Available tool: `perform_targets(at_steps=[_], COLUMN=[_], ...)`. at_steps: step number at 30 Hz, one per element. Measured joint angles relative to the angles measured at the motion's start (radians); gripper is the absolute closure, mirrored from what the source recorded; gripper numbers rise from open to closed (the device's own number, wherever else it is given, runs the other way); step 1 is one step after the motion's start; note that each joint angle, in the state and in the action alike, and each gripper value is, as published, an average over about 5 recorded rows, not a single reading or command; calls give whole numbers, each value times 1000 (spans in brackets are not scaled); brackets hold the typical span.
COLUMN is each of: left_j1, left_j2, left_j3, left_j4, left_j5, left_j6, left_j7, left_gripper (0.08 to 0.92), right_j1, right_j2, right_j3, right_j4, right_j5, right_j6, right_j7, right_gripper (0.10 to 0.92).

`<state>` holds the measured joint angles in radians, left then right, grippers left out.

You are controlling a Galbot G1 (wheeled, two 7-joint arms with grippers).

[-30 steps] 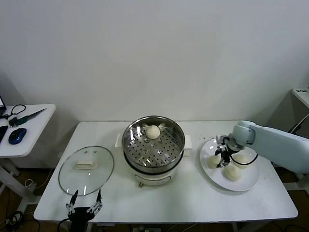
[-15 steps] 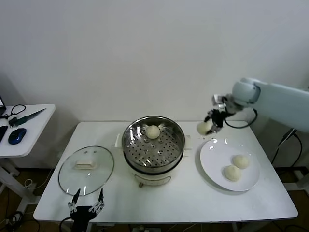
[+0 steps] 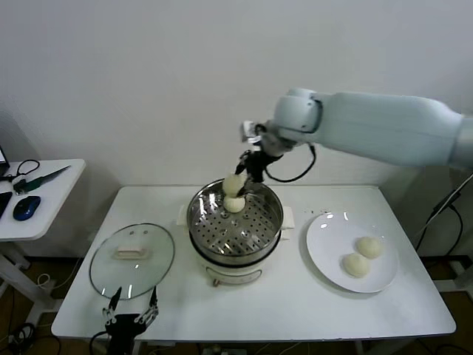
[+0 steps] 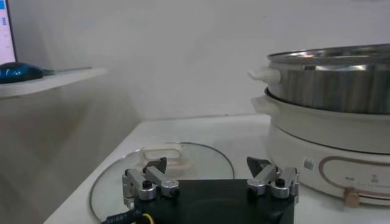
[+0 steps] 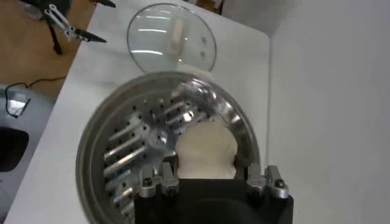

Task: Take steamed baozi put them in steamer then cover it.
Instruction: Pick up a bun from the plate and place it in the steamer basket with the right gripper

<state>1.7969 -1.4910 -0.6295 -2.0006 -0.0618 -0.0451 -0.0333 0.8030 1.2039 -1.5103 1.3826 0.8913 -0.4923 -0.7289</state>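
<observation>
The baozi, which hangs above the steamer's floor now, will be released by my right gripper on the steamer's perforated bottom, at the side [image 3: 211,222] [image 5: 184,115] nearest the cover.
My right gripper [image 3: 246,176] hangs over the back of the steamer [image 3: 235,225], shut on a cream-white steamed baozi [image 3: 233,185]. In the right wrist view that baozi [image 5: 205,151] sits between the gripper's [image 5: 211,173] fingers, above the perforated floor of the steamer [image 5: 131,159]. A second baozi [image 3: 235,204] lies inside at the back. Two more baozi [image 3: 369,247] [image 3: 355,265] rest on the white plate [image 3: 325,235]. The cover [image 3: 132,259] lies flat on the table, left of the steamer. My left gripper [image 3: 131,313] stands open at the table's front edge, just before the cover [image 4: 161,176].
The steamer basket sits on a cream-white pot base [image 4: 329,149] with side handles. A side table [image 3: 33,198] to the left carries a mouse and cables. A wall stands close behind the table.
My right gripper lifted a baozi off the plate and carried it left to above the back of the steamer. The plate now holds two. The left arm has not moved.
</observation>
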Motion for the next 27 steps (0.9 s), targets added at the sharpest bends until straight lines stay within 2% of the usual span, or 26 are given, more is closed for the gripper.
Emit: perform_targets(at_steps=[13,23,27], left_j1=[-4,-5,-4], left_j2=[3,0,-2], left_j3=[4,7,7], left_j4=[1,3,3], left_j5=[2,6,7], left_j6=[1,3,3], left_j7=[0,0,0], left_gripper=[177,177,177], right_j1=[-157,-221,-231], right_j2=[108,153,157], right_j3=[4,24,30], right_j4=[-69,-111,-118], right_j5=[-34,-55,-67], right_j6=[-86,-102,-103], right_j7=[120,154,158], right_gripper=[400,400,349])
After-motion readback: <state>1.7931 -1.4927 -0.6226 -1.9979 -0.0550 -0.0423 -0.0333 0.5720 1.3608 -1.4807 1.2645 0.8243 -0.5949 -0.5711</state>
